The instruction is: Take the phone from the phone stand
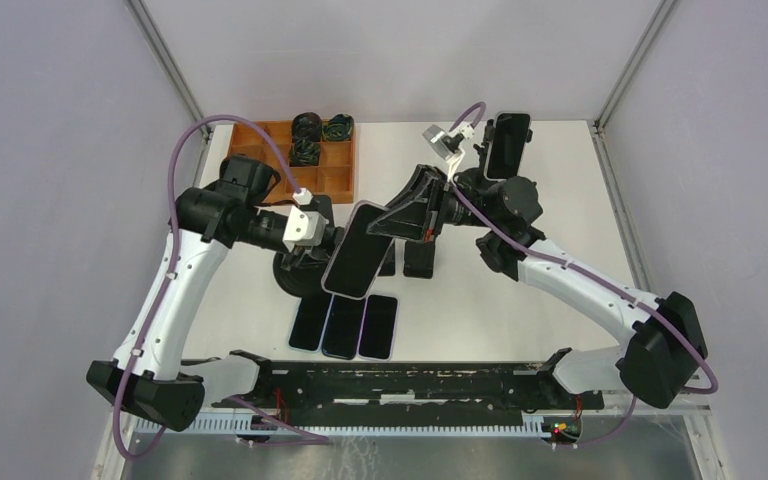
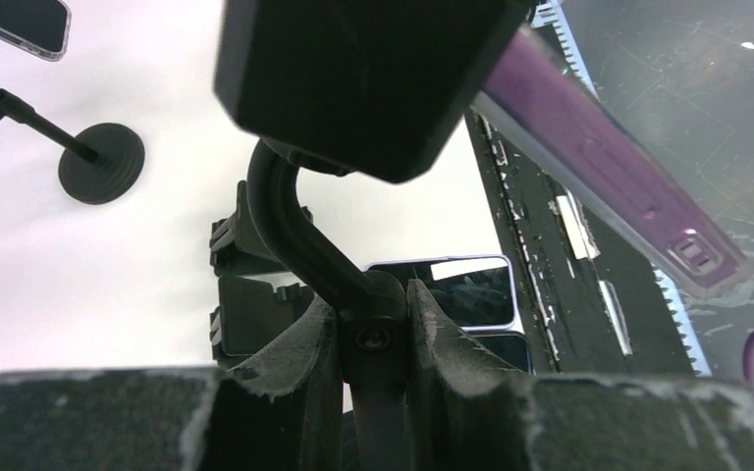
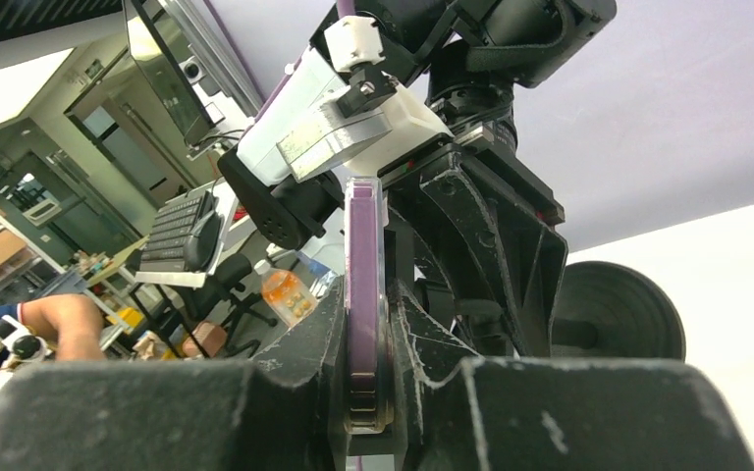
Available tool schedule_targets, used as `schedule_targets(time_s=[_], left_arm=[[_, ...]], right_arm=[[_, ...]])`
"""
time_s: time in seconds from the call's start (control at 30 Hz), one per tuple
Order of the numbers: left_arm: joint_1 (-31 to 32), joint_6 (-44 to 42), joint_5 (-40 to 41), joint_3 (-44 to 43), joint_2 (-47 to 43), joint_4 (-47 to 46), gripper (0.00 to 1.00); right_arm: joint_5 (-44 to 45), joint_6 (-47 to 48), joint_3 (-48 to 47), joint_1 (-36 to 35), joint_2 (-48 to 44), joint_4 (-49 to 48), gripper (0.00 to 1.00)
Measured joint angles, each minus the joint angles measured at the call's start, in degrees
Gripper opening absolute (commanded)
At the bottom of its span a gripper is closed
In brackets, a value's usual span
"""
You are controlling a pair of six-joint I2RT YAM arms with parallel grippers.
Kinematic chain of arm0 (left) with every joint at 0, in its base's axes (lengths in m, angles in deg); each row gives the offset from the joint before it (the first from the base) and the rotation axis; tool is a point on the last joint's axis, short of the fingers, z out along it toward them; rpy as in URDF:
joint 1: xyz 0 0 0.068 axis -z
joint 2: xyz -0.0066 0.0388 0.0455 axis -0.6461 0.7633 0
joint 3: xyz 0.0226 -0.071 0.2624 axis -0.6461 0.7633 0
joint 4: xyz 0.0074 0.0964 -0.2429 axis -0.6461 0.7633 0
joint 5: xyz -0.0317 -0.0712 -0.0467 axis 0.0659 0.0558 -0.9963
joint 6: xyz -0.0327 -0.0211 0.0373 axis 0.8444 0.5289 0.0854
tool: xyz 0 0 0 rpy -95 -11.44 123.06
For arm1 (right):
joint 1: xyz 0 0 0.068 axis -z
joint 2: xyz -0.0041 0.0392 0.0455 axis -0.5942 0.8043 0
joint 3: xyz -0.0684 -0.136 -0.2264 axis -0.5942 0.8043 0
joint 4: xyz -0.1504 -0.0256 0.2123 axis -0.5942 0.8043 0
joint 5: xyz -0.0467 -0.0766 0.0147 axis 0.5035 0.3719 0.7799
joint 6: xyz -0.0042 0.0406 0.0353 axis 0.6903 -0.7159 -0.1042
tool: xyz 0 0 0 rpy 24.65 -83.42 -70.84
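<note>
I need to release the phone with my right gripper by the flat phones, on the table (image 1: 430, 321) before the black clamp parts.
A phone (image 1: 355, 255) in a purple case sits tilted in the clamp of a black phone stand (image 1: 293, 275) at the table's middle. My left gripper (image 1: 318, 242) is shut on the stand's curved neck (image 2: 295, 226); in the left wrist view its fingers (image 2: 432, 334) press the neck's joint from both sides, and the phone (image 2: 599, 167) slants above at the right. My right gripper (image 1: 388, 222) is shut on the phone's upper edge. In the right wrist view the purple edge (image 3: 363, 255) stands upright between both pads (image 3: 319, 334).
Three phones (image 1: 345, 325) lie flat side by side near the front. A second stand with a phone (image 1: 508, 145) is at the back right, its round base (image 2: 103, 162) on the table. A wooden tray (image 1: 270, 132) sits back left. Two black folding phone holders sit beside the stand.
</note>
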Motion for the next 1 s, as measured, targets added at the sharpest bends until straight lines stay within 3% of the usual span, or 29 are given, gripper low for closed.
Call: schedule_targets(time_s=[0.63, 1.0], left_arm=[[0.61, -2.54, 0.92, 3.61, -0.22, -6.05, 0.02], [0.07, -6.49, 10.4, 8.13, -1.31, 2.71, 0.02]], right_arm=[[-2.45, -5.81, 1.29, 4.87, 1.25, -5.86, 0.0], [4.26, -6.67, -1.66, 12.35, -4.63, -15.56, 0.0]])
